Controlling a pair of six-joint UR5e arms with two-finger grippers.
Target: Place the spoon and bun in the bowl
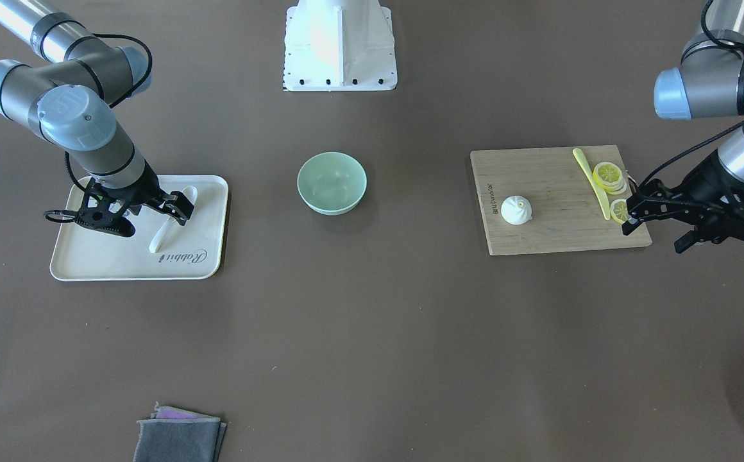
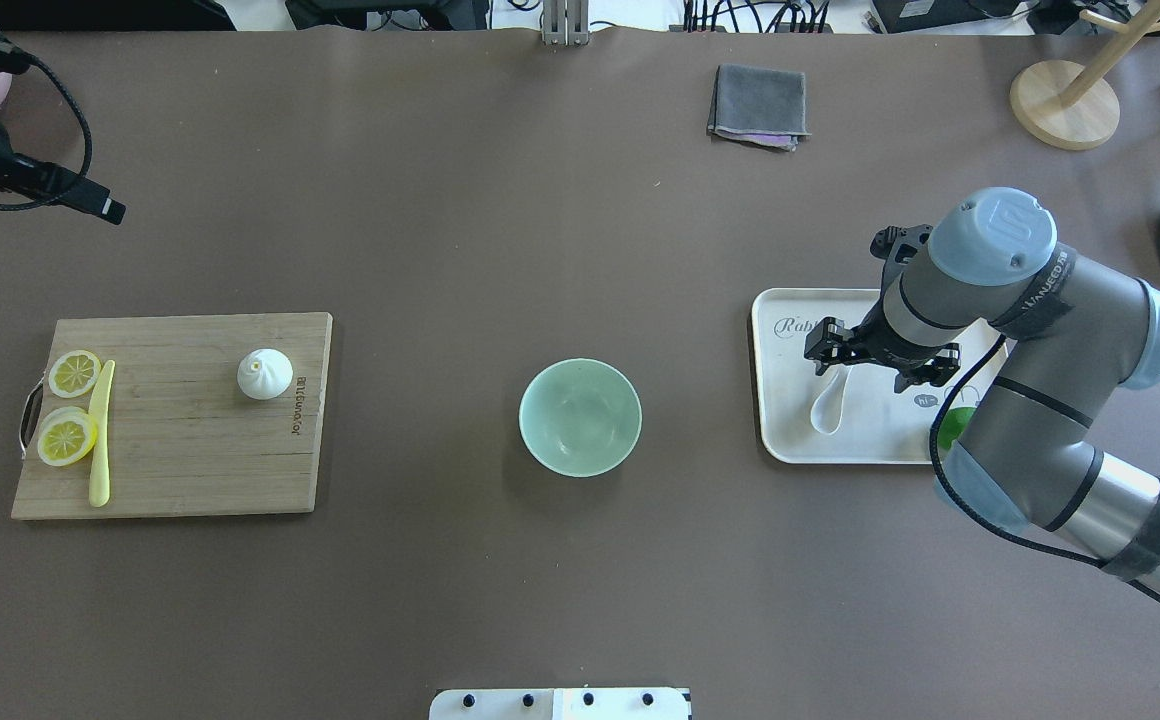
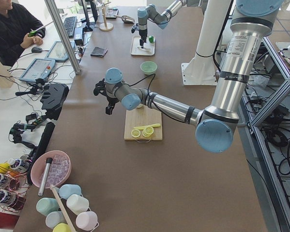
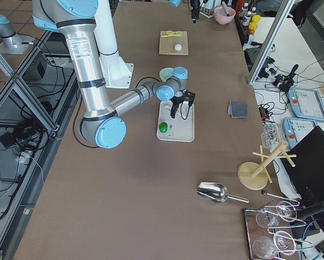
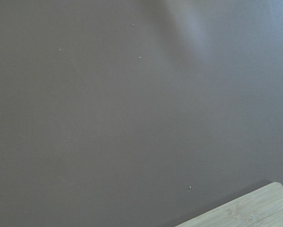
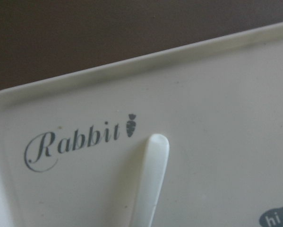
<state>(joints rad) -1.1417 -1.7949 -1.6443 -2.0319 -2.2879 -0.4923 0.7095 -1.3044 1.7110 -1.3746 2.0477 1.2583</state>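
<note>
Next, my left gripper travels over to the white bun that is on the wooden board and closes on the bun's pleated top (image 1: 519, 208).
The cream-white spoon (image 1: 170, 221) lies on a cream tray (image 1: 109, 263), its handle end near the "Rabbit" lettering; it also shows in the overhead view (image 2: 828, 405) and the right wrist view (image 6: 150, 179). My right gripper (image 1: 143, 213) is open and hovers just above the spoon's handle, holding nothing. The white pleated bun (image 1: 516, 210) sits on a wooden board (image 1: 551, 237) and also shows in the overhead view (image 2: 264, 374). The mint-green bowl (image 1: 331, 183) stands empty mid-table between tray and board. My left gripper (image 1: 655, 229) is open and empty, raised beyond the board's outer end, far from the bun.
A yellow-green knife (image 1: 593, 183) and lemon slices (image 1: 608, 174) lie at the board's outer end. A green object (image 2: 950, 430) sits on the tray under my right arm. A folded grey cloth (image 1: 179, 436) lies at the far table edge. The robot base (image 1: 340, 45) stands behind the bowl.
</note>
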